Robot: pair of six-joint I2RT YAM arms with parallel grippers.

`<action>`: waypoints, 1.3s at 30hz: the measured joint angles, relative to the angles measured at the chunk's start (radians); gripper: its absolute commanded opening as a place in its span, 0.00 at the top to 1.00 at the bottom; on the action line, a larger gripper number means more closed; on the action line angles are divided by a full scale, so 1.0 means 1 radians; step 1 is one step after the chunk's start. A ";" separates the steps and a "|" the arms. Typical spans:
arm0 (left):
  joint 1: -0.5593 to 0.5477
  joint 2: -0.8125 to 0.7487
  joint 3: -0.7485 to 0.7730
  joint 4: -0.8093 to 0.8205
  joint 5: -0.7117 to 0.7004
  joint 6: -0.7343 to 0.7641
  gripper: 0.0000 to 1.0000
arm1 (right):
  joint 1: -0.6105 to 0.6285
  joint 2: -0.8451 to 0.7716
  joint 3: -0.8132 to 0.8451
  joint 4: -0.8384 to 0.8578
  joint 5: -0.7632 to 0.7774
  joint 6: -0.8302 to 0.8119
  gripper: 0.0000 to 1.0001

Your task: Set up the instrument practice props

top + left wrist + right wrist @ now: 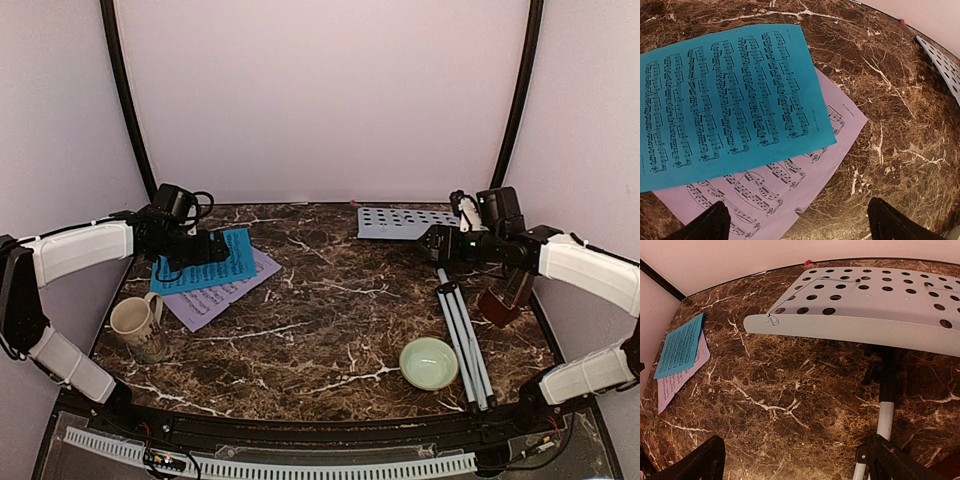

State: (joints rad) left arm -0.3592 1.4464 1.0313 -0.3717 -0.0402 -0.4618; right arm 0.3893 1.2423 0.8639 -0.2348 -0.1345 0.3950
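The robot's right gripper needs to next close on the music stand's pole [441, 272] [885, 411], just below the black collar by the desk, between the desk and the folded legs.
The silver-white music stand lies flat at the right, its perforated desk [405, 222] at the back and its folded legs [462, 335] pointing toward me. A blue music sheet [215, 262] rests on top of a lilac music sheet [225, 290] at the left. The reddish-brown metronome [503, 298] sits at the right edge, partly hidden under my right arm. My left gripper [800, 220] hovers open over the corner of the lilac sheet [790, 185], just below the blue sheet [725, 95]. My right gripper [795, 460] is open above bare table beside the stand's pole [885, 415], below the desk [865, 305].
A beige mug [135, 322] stands at the front left, near the sheets. A pale green bowl [429, 362] sits at the front right, right against the stand's legs. The marble tabletop [330, 320] is walled in at the back and on both sides.
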 measured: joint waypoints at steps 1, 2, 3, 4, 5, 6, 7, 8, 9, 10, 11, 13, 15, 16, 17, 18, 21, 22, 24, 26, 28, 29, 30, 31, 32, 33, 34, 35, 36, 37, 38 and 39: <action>-0.002 0.003 0.000 0.003 0.003 -0.011 0.01 | 0.006 0.002 0.008 -0.007 0.018 -0.001 0.01; -0.004 0.006 0.000 0.010 0.005 -0.025 0.01 | 0.013 0.002 0.019 -0.014 0.043 -0.002 0.01; -0.004 0.007 0.000 0.018 0.008 -0.039 0.01 | 0.017 0.002 0.032 -0.026 0.062 -0.003 0.01; -0.005 0.008 0.000 0.026 0.010 -0.051 0.01 | 0.019 0.002 0.046 -0.038 0.086 -0.007 0.01; -0.006 0.008 -0.001 0.033 0.012 -0.062 0.01 | 0.021 0.002 0.057 -0.048 0.098 -0.011 0.01; -0.006 0.008 -0.004 0.043 0.015 -0.074 0.01 | 0.021 0.002 0.072 -0.063 0.112 -0.021 0.01; -0.006 0.008 -0.007 0.051 0.017 -0.082 0.01 | 0.018 0.002 0.082 -0.068 0.118 -0.025 0.01; -0.006 0.008 -0.011 0.059 0.019 -0.092 0.01 | 0.011 0.001 0.089 -0.072 0.122 -0.029 0.01; -0.006 0.008 -0.017 0.067 0.022 -0.101 0.01 | 0.006 0.001 0.094 -0.077 0.127 -0.036 0.01; -0.006 0.008 -0.024 0.072 0.024 -0.108 0.01 | -0.001 0.001 0.099 -0.085 0.133 -0.043 0.01; -0.006 0.009 -0.031 0.077 0.027 -0.117 0.01 | -0.009 0.002 0.106 -0.097 0.142 -0.050 0.01; -0.006 0.009 -0.043 0.085 0.033 -0.131 0.01 | -0.020 0.007 0.126 -0.126 0.168 -0.070 0.01; -0.006 0.009 -0.052 0.092 0.039 -0.142 0.01 | -0.028 0.021 0.154 -0.152 0.196 -0.087 0.01; -0.006 0.009 -0.055 0.095 0.042 -0.147 0.01 | -0.031 0.031 0.171 -0.166 0.209 -0.096 0.01; -0.006 0.009 -0.056 0.096 0.043 -0.150 0.01 | -0.033 0.042 0.187 -0.178 0.218 -0.104 0.01; -0.006 0.009 -0.056 0.097 0.044 -0.153 0.01 | -0.035 0.054 0.201 -0.188 0.224 -0.108 0.01; -0.006 0.009 -0.056 0.111 0.049 -0.156 0.01 | -0.037 0.108 0.247 -0.215 0.239 -0.122 0.01; -0.007 0.009 -0.056 0.114 0.051 -0.157 0.01 | -0.037 0.127 0.259 -0.227 0.240 -0.124 0.01; -0.009 0.013 -0.057 0.120 0.055 -0.160 0.01 | -0.037 0.168 0.279 -0.248 0.240 -0.126 0.01; -0.010 0.019 -0.061 0.129 0.060 -0.163 0.01 | -0.037 0.208 0.286 -0.264 0.238 -0.124 0.01; -0.010 0.027 -0.072 0.140 0.066 -0.168 0.01 | -0.037 0.238 0.286 -0.282 0.240 -0.113 0.01; -0.010 0.031 -0.079 0.140 0.069 -0.171 0.01 | -0.037 0.253 0.286 -0.290 0.240 -0.106 0.01; -0.010 0.033 -0.086 0.140 0.071 -0.172 0.01 | -0.037 0.265 0.284 -0.293 0.240 -0.101 0.01; -0.010 0.035 -0.091 0.140 0.073 -0.172 0.01 | -0.037 0.275 0.282 -0.294 0.241 -0.094 0.01; -0.010 0.035 -0.096 0.139 0.075 -0.172 0.01 | -0.037 0.282 0.279 -0.296 0.242 -0.089 0.02; -0.010 0.035 -0.099 0.139 0.075 -0.172 0.01 | -0.037 0.294 0.277 -0.298 0.245 -0.081 0.03; -0.010 0.035 -0.100 0.139 0.074 -0.172 0.01 | -0.037 0.305 0.275 -0.299 0.248 -0.075 0.03; -0.010 0.035 -0.100 0.140 0.074 -0.172 0.01 | -0.037 0.314 0.275 -0.299 0.251 -0.072 0.03; -0.010 0.034 -0.100 0.140 0.074 -0.172 0.01 | -0.037 0.320 0.272 -0.298 0.254 -0.068 0.03; -0.010 0.034 -0.100 0.140 0.074 -0.171 0.01 | -0.037 0.322 0.267 -0.294 0.256 -0.064 0.03; -0.010 0.034 -0.101 0.140 0.074 -0.171 0.01 | -0.037 0.320 0.257 -0.288 0.256 -0.063 0.03; -0.010 0.034 -0.103 0.143 0.074 -0.170 0.01 | -0.037 0.315 0.247 -0.283 0.256 -0.063 0.03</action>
State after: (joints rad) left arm -0.3695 1.4803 0.9283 -0.2287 0.0338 -0.6319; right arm 0.3523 1.5574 1.1110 -0.5182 0.1215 0.3321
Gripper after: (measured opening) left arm 0.988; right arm 0.968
